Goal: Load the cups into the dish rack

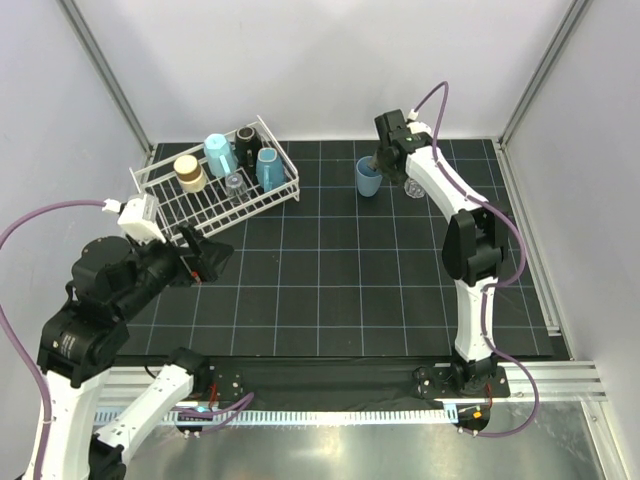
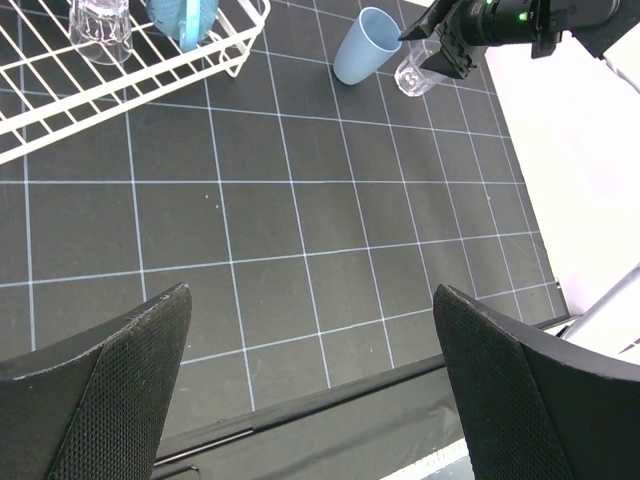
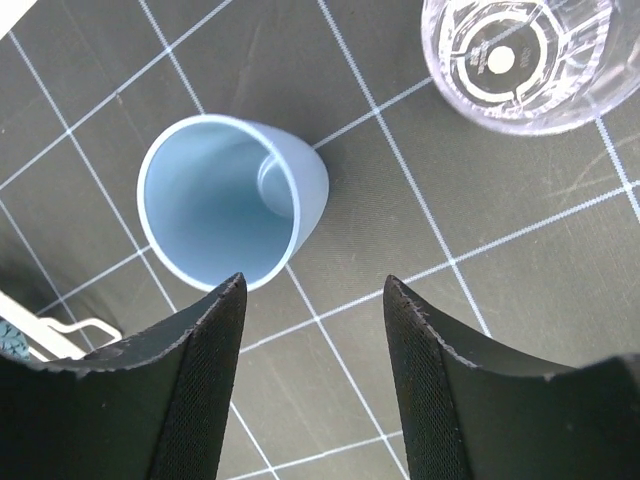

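My left gripper is going to close around the bottom end (image 1: 369,190) (image 2: 349,74) of the light blue tumbler, because my right gripper needs to hold the tumbler's rim.
The white wire dish rack (image 1: 160,185) stands at the back left. It holds a brown cup (image 1: 188,172), a light blue mug (image 1: 220,155), a black mug (image 1: 247,143), another light blue mug (image 1: 268,168) and a clear glass (image 1: 235,185). A light blue tumbler (image 1: 368,178) stands upright on the mat, with a clear glass (image 1: 412,185) just right of it. My right gripper (image 1: 385,160) is open and empty above the tumbler (image 3: 225,200), its left fingertip by the rim; the glass (image 3: 520,55) is apart. My left gripper (image 1: 212,258) is open and empty, in front of the rack.
The black gridded mat (image 1: 340,270) covers the table inside white walls. In the left wrist view the rack's near corner (image 2: 235,55), the tumbler (image 2: 362,47) and the glass (image 2: 415,75) lie far ahead, and the mat's front edge (image 2: 330,395) is below.
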Robot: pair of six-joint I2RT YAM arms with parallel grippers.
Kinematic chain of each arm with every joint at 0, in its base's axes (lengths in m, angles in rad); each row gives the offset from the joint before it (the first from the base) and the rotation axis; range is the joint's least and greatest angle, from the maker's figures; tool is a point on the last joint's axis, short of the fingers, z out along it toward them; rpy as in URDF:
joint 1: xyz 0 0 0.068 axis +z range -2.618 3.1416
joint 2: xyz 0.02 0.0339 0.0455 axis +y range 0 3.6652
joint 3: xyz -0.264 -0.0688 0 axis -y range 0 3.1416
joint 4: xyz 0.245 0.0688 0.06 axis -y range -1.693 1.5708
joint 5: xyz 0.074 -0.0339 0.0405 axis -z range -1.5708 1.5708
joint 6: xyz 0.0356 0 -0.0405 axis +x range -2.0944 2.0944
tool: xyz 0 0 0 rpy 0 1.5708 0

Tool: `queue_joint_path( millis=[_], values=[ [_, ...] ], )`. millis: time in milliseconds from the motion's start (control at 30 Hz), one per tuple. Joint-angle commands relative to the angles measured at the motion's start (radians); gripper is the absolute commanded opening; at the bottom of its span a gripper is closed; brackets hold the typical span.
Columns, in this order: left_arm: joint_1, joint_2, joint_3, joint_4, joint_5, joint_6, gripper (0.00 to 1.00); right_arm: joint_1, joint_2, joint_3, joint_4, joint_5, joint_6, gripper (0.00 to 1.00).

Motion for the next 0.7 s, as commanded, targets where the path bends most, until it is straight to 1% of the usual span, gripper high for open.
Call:
queue_joint_path(
  millis=[0, 333, 500, 533, 567, 633, 667],
  values=[
    [-0.001, 0.032, 0.039, 0.02, 0.023, 0.017, 1.0, -0.016, 0.019, 0.006, 0.046, 0.018, -0.001, 0.58],
    [-0.001, 0.045, 0.052, 0.016, 0.025, -0.01, 0.99, -0.03, 0.08, 0.034, 0.087, -0.022, -0.05, 0.55],
    [-0.001, 0.051, 0.05, 0.011, 0.031, -0.039, 0.98, -0.032, 0.093, 0.035, 0.093, -0.028, -0.052, 0.5],
    [-0.001, 0.052, 0.05, 0.009, 0.032, -0.043, 0.98, -0.033, 0.094, 0.034, 0.093, -0.031, -0.055, 0.47],
    [-0.001, 0.052, 0.052, 0.008, 0.035, -0.046, 0.97, -0.032, 0.094, 0.032, 0.093, -0.031, -0.053, 0.41],
    [-0.001, 0.052, 0.059, 0.005, 0.035, -0.059, 0.97, -0.033, 0.091, 0.028, 0.101, -0.036, -0.063, 0.35],
    [-0.001, 0.054, 0.062, 0.005, 0.038, -0.063, 0.97, -0.035, 0.091, 0.027, 0.11, -0.041, -0.067, 0.27]
  ],
)
